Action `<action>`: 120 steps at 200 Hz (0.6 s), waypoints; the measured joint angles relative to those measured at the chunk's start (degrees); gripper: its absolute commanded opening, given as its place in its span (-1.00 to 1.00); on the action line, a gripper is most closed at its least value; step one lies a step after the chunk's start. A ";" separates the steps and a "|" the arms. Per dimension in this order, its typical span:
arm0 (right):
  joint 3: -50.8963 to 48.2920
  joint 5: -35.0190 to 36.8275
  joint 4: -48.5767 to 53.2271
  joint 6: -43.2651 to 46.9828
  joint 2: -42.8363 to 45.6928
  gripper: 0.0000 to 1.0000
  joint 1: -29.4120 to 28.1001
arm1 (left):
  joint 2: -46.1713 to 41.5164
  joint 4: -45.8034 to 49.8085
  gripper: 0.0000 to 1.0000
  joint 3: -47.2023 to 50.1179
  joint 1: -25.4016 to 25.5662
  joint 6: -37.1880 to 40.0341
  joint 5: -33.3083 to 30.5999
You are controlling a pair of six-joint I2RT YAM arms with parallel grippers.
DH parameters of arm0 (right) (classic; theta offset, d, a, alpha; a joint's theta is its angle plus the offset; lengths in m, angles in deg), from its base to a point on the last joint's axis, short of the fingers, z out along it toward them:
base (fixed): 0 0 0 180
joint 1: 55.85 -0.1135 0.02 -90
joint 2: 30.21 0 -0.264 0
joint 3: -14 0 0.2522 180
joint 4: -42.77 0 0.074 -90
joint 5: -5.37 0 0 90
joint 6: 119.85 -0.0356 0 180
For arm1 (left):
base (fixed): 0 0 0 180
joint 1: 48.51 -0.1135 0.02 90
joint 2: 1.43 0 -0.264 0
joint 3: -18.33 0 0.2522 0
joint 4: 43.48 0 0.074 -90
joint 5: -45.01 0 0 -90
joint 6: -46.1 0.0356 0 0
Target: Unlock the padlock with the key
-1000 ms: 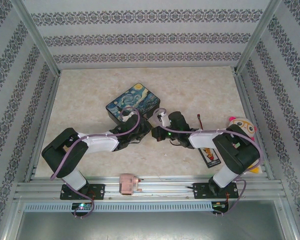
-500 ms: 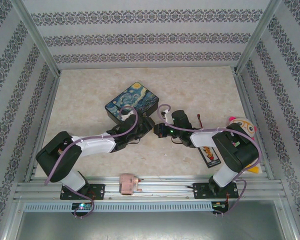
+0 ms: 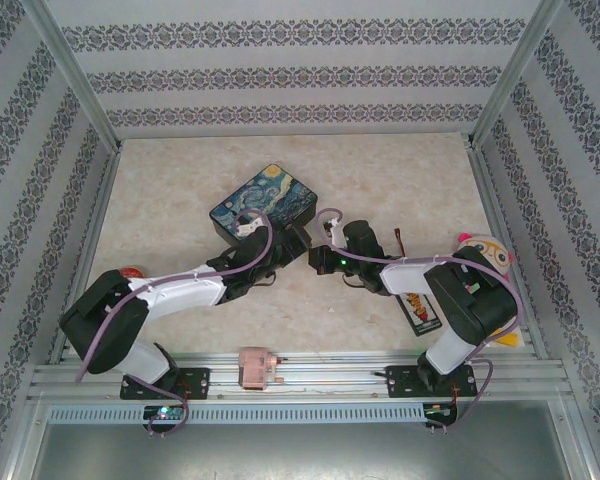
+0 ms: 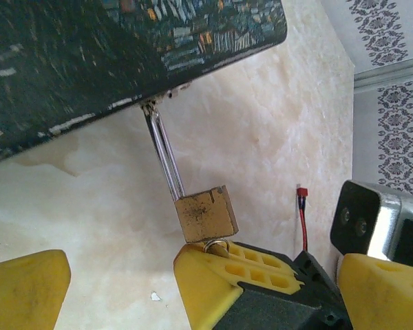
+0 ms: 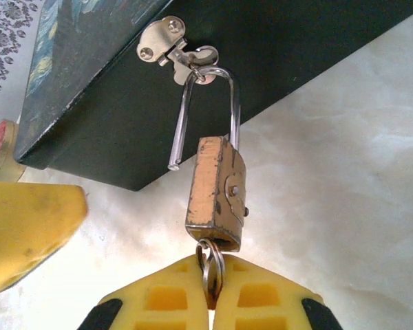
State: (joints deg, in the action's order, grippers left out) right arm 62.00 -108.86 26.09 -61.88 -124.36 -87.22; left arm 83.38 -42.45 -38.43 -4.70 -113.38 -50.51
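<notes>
I need to let go of the key and take the padlock by its brass body (image 5: 217,189), because one shackle leg stands free while my right gripper holds only the key.
The brass padlock (image 5: 217,196) hangs by its silver shackle (image 5: 227,82) from the hasp (image 5: 164,40) of the dark blue painted box (image 3: 265,200). One shackle leg (image 5: 179,130) stands free of the body. Below it a key ring (image 5: 210,265) pokes out; the key itself is mostly hidden between the fingers of my right gripper (image 5: 210,275), which is shut on it. In the left wrist view the padlock (image 4: 205,214) sits just above the right gripper's fingers (image 4: 227,275). My left gripper (image 4: 203,260) is open, with its yellow fingers (image 4: 24,289) wide on either side, touching nothing. Both grippers meet at the box's near side (image 3: 300,250).
A plush doll (image 3: 485,255) and a dark card (image 3: 420,308) lie at the right beside the right arm. A thin red wire (image 4: 303,216) lies on the marble floor. A pink block (image 3: 257,367) sits on the front rail. A small red thing (image 3: 130,272) shows by the left arm.
My left gripper has opened wide and let go of the padlock, and the left arm has risen. The right gripper stays shut on the key.
</notes>
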 measured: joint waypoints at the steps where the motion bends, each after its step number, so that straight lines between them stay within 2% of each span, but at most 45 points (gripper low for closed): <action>1: 0.00 0.00 0.00 -0.02 0.00 -1.00 -0.02 | -0.04 0.02 0.99 0.00 0.00 0.04 -0.04; 120: 0.87 1.11 0.66 -5.31 -2.80 -1.00 -0.39 | -9.18 1.20 0.99 5.99 0.02 1.60 -6.27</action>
State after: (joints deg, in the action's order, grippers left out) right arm 62.87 -107.75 26.75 -67.19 -127.16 -87.62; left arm 74.20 -41.25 -32.44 -4.68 -111.78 -56.78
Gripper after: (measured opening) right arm 0.056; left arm 0.993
